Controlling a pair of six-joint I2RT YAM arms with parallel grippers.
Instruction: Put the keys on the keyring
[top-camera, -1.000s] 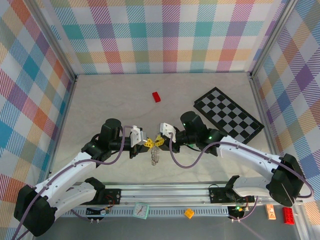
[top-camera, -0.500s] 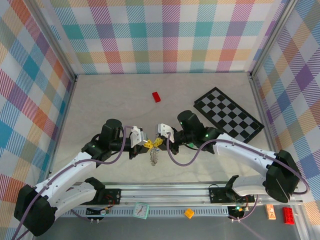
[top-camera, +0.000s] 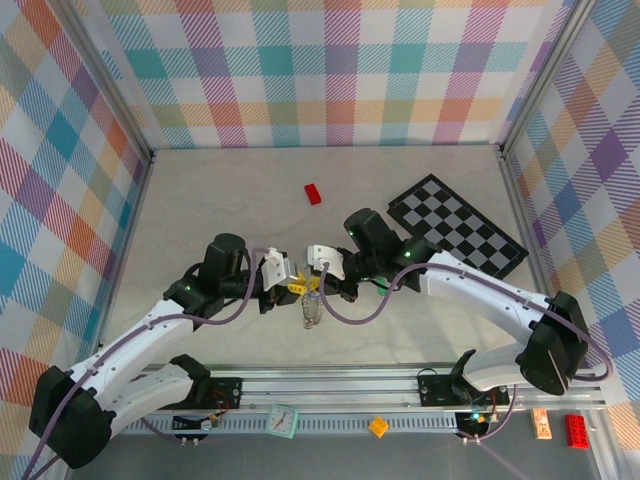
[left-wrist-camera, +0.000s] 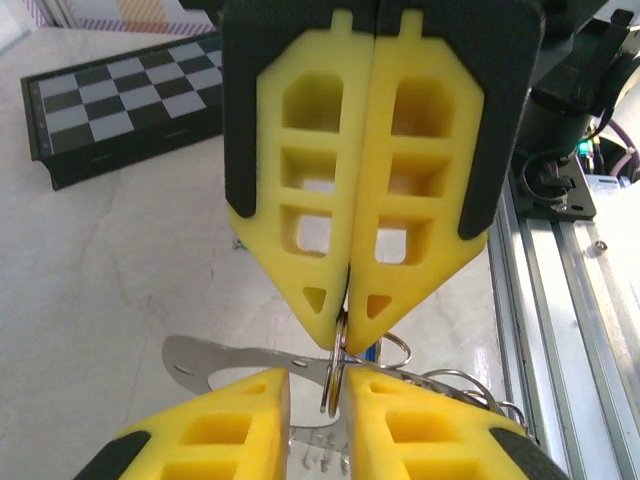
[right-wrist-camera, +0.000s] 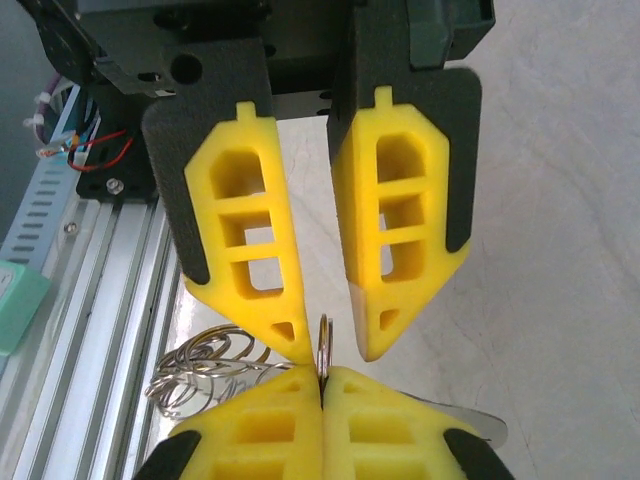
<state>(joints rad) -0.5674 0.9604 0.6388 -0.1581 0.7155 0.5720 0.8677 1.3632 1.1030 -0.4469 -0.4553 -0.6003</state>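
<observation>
My right gripper is holding the keyring while the blue tag hangs free, so my left gripper should grip the keyring before my right gripper takes the tag (left-wrist-camera: 373, 352).
The keyring (left-wrist-camera: 335, 375) is a thin double-wound steel ring, seen edge-on where the two grippers meet above the table. My right gripper (right-wrist-camera: 322, 375) is shut on the keyring (right-wrist-camera: 322, 345). My left gripper (left-wrist-camera: 318, 385) is open a little, with the ring standing in the gap between its yellow fingers. From above, the left gripper (top-camera: 297, 290) and right gripper (top-camera: 315, 283) are tip to tip. A bundle of wire loops (right-wrist-camera: 200, 370) and a flat silver strip (left-wrist-camera: 200, 355) hang from the ring. The keys are hidden in that bundle (top-camera: 312, 312).
A small red brick (top-camera: 314, 193) lies at the far middle of the table. The black-and-white chequered board (top-camera: 457, 235) lies to the right, behind the right arm. An aluminium rail (top-camera: 330, 385) runs along the near edge. Plaid walls close in three sides.
The right gripper slid left up to the left gripper and shut on the ring. The left gripper's fingers, shut before, have parted slightly.
</observation>
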